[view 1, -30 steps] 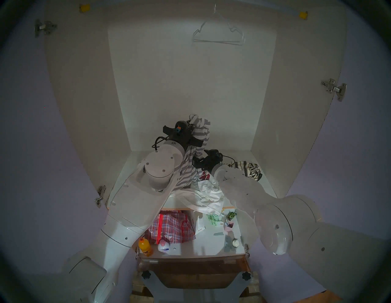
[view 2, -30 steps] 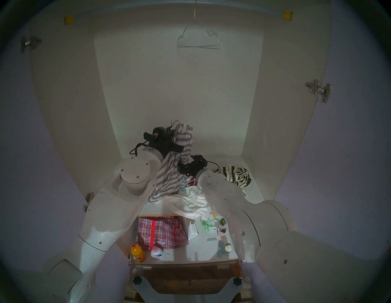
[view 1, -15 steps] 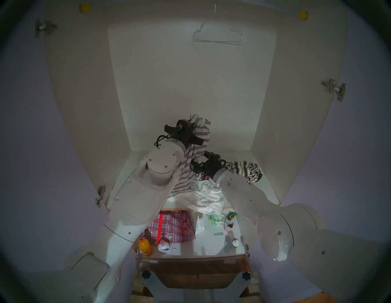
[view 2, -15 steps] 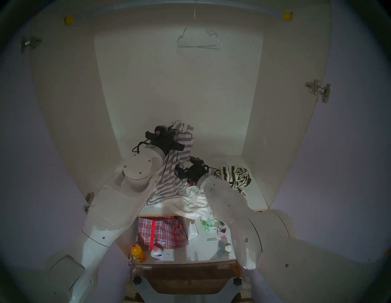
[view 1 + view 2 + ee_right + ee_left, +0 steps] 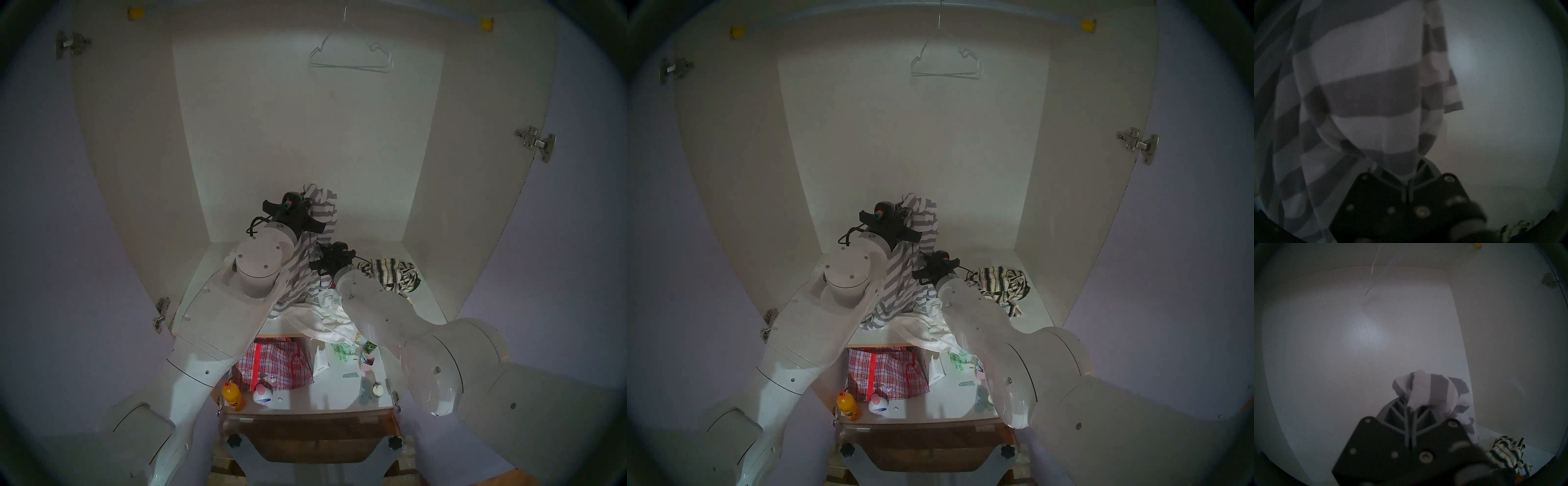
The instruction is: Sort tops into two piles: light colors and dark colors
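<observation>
The robot's right gripper should release the grey-and-white striped top, now hanging down onto the shelf, on the crumpled cream top with black stripes [image 5: 386,271] [image 5: 1517,232].
My left gripper [image 5: 308,201] is raised high at the back of the wardrobe, shut on the bunched top end of the grey-and-white striped top [image 5: 324,212]. In the left wrist view the gripper's [image 5: 1411,406] fingers pinch that cloth [image 5: 1425,392]. The top hangs down onto the shelf. Lower down, my right gripper [image 5: 322,250] is shut on the same hanging top [image 5: 1369,95], whose fold runs into the closed fingers [image 5: 1403,186]. The cream top with black stripes [image 5: 395,273] lies crumpled at the shelf's right back. The white top [image 5: 325,315] lies heaped at the shelf's front edge.
Below the shelf's front edge are a red plaid bag [image 5: 274,365], an orange bottle [image 5: 232,395], a white paper packet [image 5: 320,359] and small cups [image 5: 368,361]. A wire hanger [image 5: 351,54] hangs overhead. The wardrobe's side walls close in on both sides.
My right gripper has moved up and left to the hanging grey-and-white top and shut on it; it was open before. The left gripper has barely moved.
</observation>
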Robot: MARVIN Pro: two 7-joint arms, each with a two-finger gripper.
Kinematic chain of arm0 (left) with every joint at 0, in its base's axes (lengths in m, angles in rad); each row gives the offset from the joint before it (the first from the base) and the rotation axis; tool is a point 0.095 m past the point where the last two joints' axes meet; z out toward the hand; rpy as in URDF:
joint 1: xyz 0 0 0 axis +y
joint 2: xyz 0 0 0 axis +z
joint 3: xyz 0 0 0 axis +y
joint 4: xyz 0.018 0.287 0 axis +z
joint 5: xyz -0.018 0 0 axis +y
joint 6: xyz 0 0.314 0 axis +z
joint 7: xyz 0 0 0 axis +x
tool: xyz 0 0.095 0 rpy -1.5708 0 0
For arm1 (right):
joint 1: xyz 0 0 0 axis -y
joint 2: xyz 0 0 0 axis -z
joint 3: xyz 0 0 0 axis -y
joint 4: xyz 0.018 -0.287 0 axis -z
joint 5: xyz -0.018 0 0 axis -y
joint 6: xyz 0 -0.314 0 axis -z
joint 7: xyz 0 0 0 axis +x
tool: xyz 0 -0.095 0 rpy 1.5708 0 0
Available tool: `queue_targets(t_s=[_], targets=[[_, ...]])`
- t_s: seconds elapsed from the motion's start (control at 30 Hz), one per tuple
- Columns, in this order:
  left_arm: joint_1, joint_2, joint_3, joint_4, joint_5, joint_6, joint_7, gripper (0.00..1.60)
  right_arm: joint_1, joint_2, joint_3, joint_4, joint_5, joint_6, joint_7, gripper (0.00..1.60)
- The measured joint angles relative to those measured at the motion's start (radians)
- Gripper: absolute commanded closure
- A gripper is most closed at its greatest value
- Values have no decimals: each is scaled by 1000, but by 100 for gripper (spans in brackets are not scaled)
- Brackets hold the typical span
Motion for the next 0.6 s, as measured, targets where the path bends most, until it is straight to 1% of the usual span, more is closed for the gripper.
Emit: queue_targets(t_s=[0.03,0.1,0.17,0.2,0.3,0.43,0.53,0.6], targets=[[4,1,-5,2,1,-1,6,0,4,4,-3,1,-5,1,-29,160],[9,3,-12,4,3,-2,15,0,12,12,-9,5,-12,3,-65,160],[19,7,-25,6,3,-5,28,0,26,25,-17,10,-23,8,-125,160],[26,11,-36,8,3,-8,37,0,42,38,-24,17,-34,17,-185,160],[33,19,-48,11,3,-11,47,0,65,53,-32,23,-45,30,-257,160],[42,34,-60,15,1,-15,55,0,93,71,-70,33,-69,50,-374,160],[56,45,-68,10,-13,-27,44,0,108,83,-112,43,-85,67,-451,160],[70,47,-71,8,-26,-35,39,0,117,92,-118,48,-89,77,-470,160]])
